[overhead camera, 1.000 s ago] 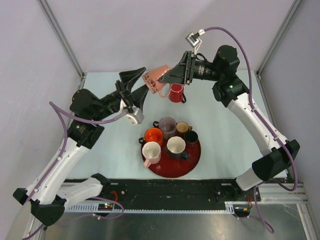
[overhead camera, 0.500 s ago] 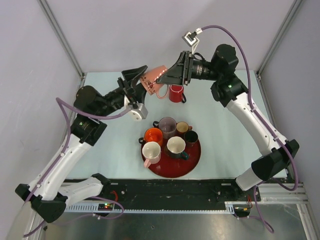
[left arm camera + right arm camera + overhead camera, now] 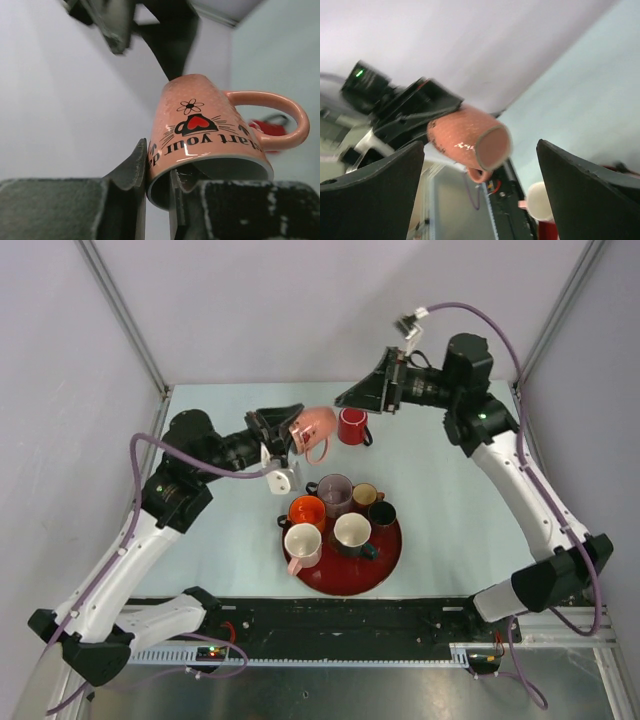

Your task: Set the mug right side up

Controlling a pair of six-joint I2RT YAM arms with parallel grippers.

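Observation:
My left gripper is to set down the pink mug, which hangs high over the table's middle now. Next, I let go of it on the red round tray's bare near part (image 3: 335,567), next to the mug with the green handle.
The pink mug (image 3: 313,427) with black lettering hangs high in the air over the middle of the table, roughly on its side, its base toward the right arm. My left gripper (image 3: 290,433) is shut on its rim. In the left wrist view one finger is inside the mug (image 3: 210,125) and one outside, at the gripper (image 3: 157,172). My right gripper (image 3: 352,396) is open and empty, drawn back to the mug's right. In the right wrist view the mug's base (image 3: 470,137) faces the gripper (image 3: 480,155), apart from both fingers.
A red mug (image 3: 352,426) stands upside down on the table behind and to the right of the pink mug, and also shows in the left wrist view (image 3: 270,127). A red round tray (image 3: 392,558) at mid-table holds several upright mugs, among them an orange one (image 3: 306,511).
My right gripper held the pink mug; it has let go and pulled back to the right. My left gripper came in, shut on the rim and now carries the mug slightly lower.

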